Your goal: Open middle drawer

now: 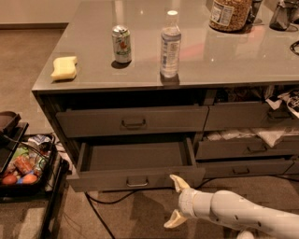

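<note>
The gripper will next rise over the middle drawer's front and close just inside its top edge [165, 167], between the drawer's handle and the front's arm-side corner.
The middle drawer [135, 176] is pulled out below the counter, showing a plain grey empty box inside and a small silvery pull at the centre of its front. My gripper [176, 200] is low, just right of and below the drawer's front, apart from it. Its two cream fingers are spread open and hold nothing. The white arm runs off to the lower right.
Above is a closed grey drawer [133, 121]. The counter [233, 60] carries a yellow sponge [64, 68], a can [121, 44], a water bottle [170, 44] and a jar [229, 14]. Right-hand drawers [247, 148] hold clutter. A cart with snacks [21, 168] stands at left. Cables lie on the floor.
</note>
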`<move>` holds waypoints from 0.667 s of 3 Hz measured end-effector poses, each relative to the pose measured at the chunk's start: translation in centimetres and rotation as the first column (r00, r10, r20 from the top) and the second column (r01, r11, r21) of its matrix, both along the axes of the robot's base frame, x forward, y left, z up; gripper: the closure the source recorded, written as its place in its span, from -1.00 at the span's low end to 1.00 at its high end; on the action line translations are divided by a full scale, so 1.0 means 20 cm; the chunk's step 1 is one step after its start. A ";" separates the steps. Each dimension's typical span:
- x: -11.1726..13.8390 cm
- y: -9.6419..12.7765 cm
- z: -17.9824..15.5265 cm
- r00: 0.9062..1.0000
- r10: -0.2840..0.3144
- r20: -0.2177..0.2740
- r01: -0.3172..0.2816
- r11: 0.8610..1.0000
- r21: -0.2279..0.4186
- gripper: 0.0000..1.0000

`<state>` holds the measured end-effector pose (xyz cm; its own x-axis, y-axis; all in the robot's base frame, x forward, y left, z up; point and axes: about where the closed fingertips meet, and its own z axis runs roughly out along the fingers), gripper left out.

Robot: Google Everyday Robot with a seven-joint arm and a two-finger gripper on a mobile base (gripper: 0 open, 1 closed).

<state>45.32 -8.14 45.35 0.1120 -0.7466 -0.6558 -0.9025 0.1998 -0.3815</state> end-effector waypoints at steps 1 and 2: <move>0.14 0.05 -0.01 0.998 0.027 0.057 -0.026 0.999 -0.025 -1.00; 0.38 0.08 0.05 0.988 0.063 0.144 -0.054 0.997 -0.061 -1.00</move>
<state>52.95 -6.61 46.32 0.2475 -0.7718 -0.5858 -0.8461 0.1224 -0.5188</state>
